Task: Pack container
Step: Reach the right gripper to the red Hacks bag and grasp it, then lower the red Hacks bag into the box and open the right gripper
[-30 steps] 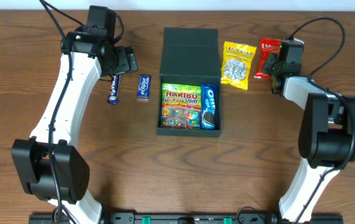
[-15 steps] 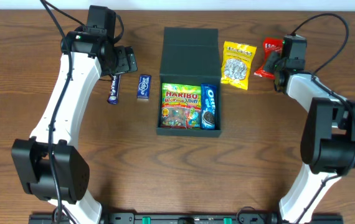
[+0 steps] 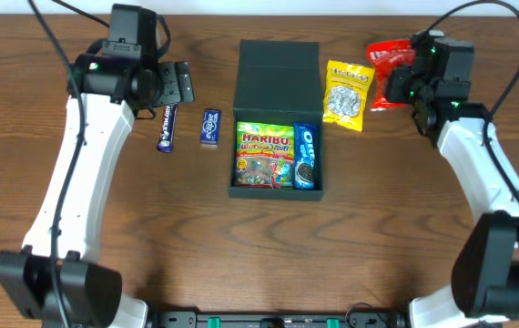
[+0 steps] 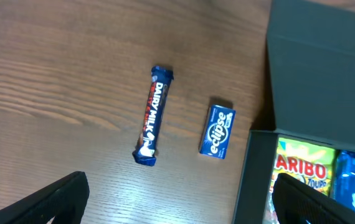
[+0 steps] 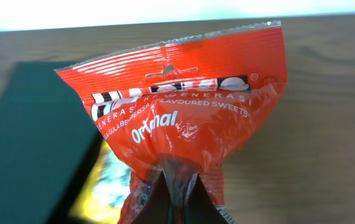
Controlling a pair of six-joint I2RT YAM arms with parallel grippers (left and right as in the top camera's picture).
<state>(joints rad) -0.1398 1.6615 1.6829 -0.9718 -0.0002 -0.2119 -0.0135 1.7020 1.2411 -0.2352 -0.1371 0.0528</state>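
Note:
Next, I let go of the red sweets packet, now lifted at the back, with my right gripper on top of the Haribo bag (image 3: pixel 264 145) inside the container.
The dark green-black container (image 3: pixel 278 117) lies open mid-table, lid flat at the back; inside are a Haribo bag (image 3: pixel 264 155) and an Oreo pack (image 3: pixel 305 157). It also shows in the left wrist view (image 4: pixel 317 68). My right gripper (image 3: pixel 403 84) is shut on a red sweets packet (image 3: pixel 389 71) and holds it lifted at the back right; in the right wrist view the packet (image 5: pixel 190 118) hangs from the jaws (image 5: pixel 176 193). My left gripper (image 3: pixel 176 87) is open and empty above a Dairy Milk bar (image 4: pixel 152 115) and an Eclipse box (image 4: pixel 217 130).
A yellow snack packet (image 3: pixel 348 95) lies between the container and the red packet. The Dairy Milk bar (image 3: pixel 166 129) and the Eclipse box (image 3: pixel 209 127) lie left of the container. The table's back edge is close behind both grippers.
My right gripper has lifted the red packet off the table and moved it up and back. My left arm has shifted slightly left and back, jaws still open.

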